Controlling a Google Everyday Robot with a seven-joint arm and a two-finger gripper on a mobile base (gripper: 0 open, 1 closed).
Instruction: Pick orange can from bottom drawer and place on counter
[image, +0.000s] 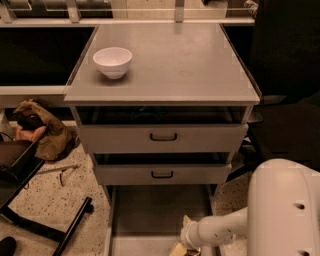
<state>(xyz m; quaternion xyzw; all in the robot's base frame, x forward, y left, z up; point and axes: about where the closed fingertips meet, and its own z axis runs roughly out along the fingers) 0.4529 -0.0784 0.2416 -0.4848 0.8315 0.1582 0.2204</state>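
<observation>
The body of the orange can (192, 251), low in the front part of the bottom drawer, should be gripped next by my gripper.
The bottom drawer (150, 210) is pulled out below the two closed grey drawers with black handles. My white arm reaches in from the lower right. My gripper (181, 247) is low in the drawer's front part, mostly cut off by the bottom edge of the view. A small golden sliver of the orange can (194, 251) shows right beside the gripper; whether it is held cannot be told. The grey counter (180, 65) lies above.
A white bowl (113, 61) stands on the counter's left side. A brown cloth heap (42, 130) and a black chair base (45, 225) are on the speckled floor at left. Dark furniture stands at right.
</observation>
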